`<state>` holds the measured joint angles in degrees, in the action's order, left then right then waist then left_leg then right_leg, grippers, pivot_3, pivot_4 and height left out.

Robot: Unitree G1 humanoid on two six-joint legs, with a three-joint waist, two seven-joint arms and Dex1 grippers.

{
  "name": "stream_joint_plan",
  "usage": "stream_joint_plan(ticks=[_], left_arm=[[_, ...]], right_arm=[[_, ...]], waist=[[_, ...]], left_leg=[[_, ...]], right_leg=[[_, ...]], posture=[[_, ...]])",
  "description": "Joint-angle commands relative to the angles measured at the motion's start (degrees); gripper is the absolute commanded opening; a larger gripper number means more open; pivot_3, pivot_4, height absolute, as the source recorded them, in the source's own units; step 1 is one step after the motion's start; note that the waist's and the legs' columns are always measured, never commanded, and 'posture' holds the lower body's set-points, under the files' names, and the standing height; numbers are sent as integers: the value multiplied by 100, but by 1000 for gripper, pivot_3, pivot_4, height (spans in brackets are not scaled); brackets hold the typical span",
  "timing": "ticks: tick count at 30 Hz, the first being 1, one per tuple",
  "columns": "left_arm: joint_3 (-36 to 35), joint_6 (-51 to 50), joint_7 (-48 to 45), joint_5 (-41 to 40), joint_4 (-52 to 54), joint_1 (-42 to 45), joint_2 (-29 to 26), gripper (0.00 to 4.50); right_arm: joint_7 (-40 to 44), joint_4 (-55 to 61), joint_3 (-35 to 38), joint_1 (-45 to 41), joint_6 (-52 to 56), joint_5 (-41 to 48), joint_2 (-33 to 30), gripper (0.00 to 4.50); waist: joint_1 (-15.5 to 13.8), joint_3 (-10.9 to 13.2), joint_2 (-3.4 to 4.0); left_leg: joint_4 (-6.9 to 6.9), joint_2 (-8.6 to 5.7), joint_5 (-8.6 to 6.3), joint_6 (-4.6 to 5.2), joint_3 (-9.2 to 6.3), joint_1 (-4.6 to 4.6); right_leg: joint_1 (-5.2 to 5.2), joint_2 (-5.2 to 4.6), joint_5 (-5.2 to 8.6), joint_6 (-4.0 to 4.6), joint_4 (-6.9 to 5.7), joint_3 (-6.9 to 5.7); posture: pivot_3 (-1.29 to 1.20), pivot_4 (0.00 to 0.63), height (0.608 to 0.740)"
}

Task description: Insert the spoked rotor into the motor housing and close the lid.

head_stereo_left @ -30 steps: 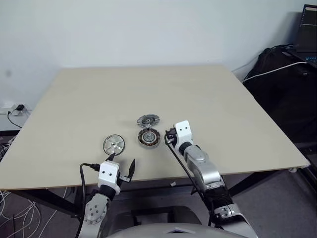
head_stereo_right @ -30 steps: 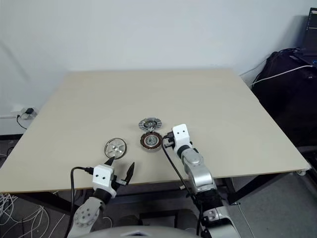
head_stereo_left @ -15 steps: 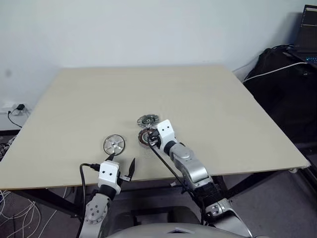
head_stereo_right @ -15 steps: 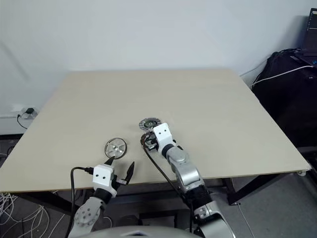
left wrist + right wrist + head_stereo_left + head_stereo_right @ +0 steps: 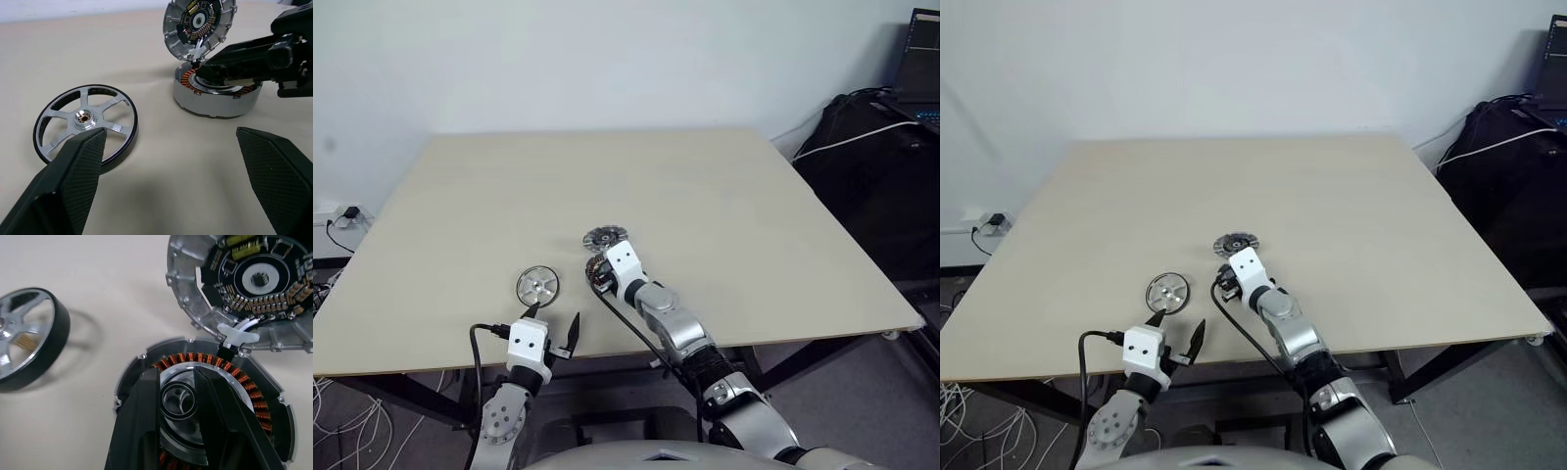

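My right gripper should pinch the ring by its rim (image 5: 179,417) and move it aside before the rotor goes in, because the small silvery ring is over the center of the housing.
The shiny spoked rotor (image 5: 537,285) lies flat on the table, left of the motor housing (image 5: 215,100) with its copper windings. The lid (image 5: 604,237) leans up just behind the housing, dark patterned face toward me, joined to it by a white connector (image 5: 238,335). My right gripper (image 5: 173,374) reaches over the housing from the right and hides most of it in the eye views. It is shut on a small silvery ring (image 5: 178,401) above the housing's centre. My left gripper (image 5: 555,318) hangs open at the table's near edge, short of the rotor.
The beige table (image 5: 724,196) stretches far behind and to both sides of the parts. Black bags and a laptop (image 5: 891,127) stand off its right side. A wall socket with cables (image 5: 342,220) is at the left.
My right gripper has swung left, from beside the housing's right rim to over its centre, and dipped a little. The left gripper, rotor and lid have not moved.
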<state>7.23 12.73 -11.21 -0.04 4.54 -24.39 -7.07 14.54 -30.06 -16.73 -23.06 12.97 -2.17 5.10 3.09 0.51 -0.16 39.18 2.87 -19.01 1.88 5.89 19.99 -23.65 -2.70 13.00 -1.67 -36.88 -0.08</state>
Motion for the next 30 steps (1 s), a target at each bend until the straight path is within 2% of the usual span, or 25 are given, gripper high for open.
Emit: stream_joint_plan(ticks=[1,22,24,28,30], left_arm=[[-30,148,36,22,54,28,7,4500],[-27,186,20,21,35,18,-2,4500],[-30,183,16,16,37,22,-4,4500],[-34,190,8,11,26,25,-11,4500],[-40,200,5,9,10,27,-16,4500]], right_arm=[[-57,-127,142,-251,-248,-6,84,699],[-105,-751,290,-571,-562,-92,200,699],[-112,-785,302,-588,-592,-97,200,1441],[-83,-675,329,-548,-613,-73,179,2641],[15,-448,341,-465,-573,-18,166,2641]], waist=[[11,0,1],[52,1,2],[52,1,2],[52,1,3],[54,2,4]], left_leg=[[0,0,0,0,0,0],[0,5,0,-1,0,0],[0,5,0,-1,0,0],[0,6,0,-1,0,0],[0,6,0,-1,0,0]], right_leg=[[0,0,0,0,0,0],[0,1,-1,-2,-1,0],[0,1,-1,-2,-2,0],[0,1,-1,-2,-2,0],[0,1,-1,-2,-2,0]], posture=[[0,0,740],[0,0,740],[0,0,740],[0,0,740],[0,0,740]])
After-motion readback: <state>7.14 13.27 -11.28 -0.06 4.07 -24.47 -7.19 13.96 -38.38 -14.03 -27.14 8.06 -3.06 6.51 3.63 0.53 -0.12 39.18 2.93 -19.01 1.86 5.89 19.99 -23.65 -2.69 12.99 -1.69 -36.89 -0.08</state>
